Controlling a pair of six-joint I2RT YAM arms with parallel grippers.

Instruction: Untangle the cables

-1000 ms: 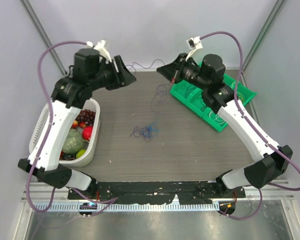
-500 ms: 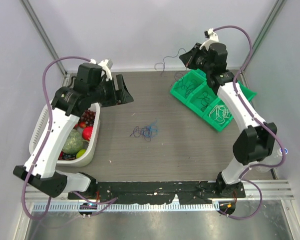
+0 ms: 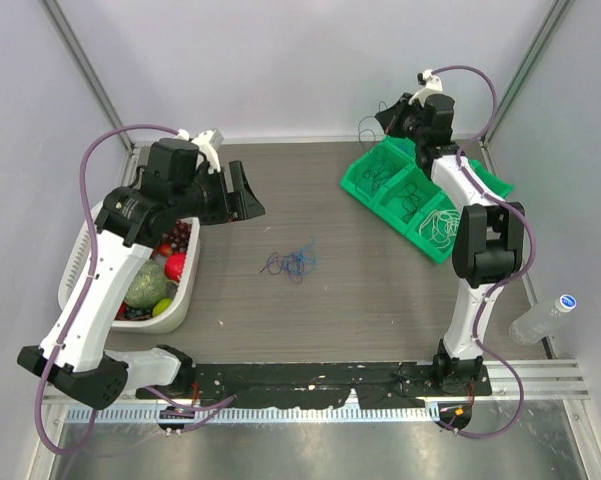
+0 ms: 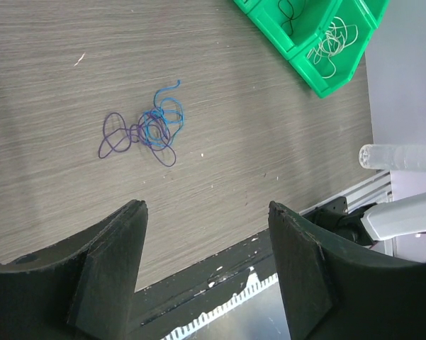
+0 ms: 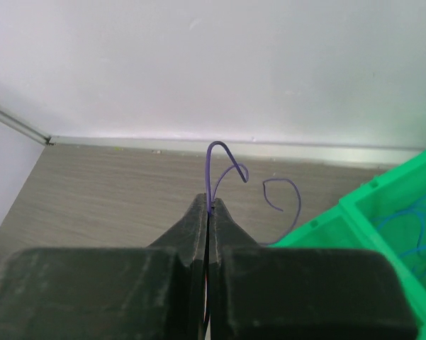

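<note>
Next, my right gripper lets go of the purple cable in the dark-cable section of the green bins [image 3: 378, 177] that is nearest the back wall. The cable is now raised at the bins' far end.
A small tangle of blue and purple cables [image 3: 292, 263] lies in the middle of the table, and the left wrist view shows the tangle [image 4: 152, 131] beyond the fingers. My left gripper [image 3: 242, 195] hovers to the tangle's far left, open and empty, and its wrist view shows the left gripper [image 4: 207, 209] with jaws wide apart. My right gripper [image 3: 383, 112] is raised at the far end of the green bins [image 3: 364, 186]. It is shut on a thin purple cable [image 5: 211, 159] that curls out past the right gripper's [image 5: 210, 202] tips.
The green bins [image 4: 308, 71] hold dark, blue and white cables [image 4: 333, 42]. A white basket [image 3: 80, 255] of fruit stands at the left edge. A clear plastic bottle [image 3: 545, 318] stands on the table at the right. The back wall is close behind the right gripper.
The right arm swung back and right, carrying the purple cable from the table's middle to above the bins' far end. The left gripper opened wider and drew slightly nearer.
</note>
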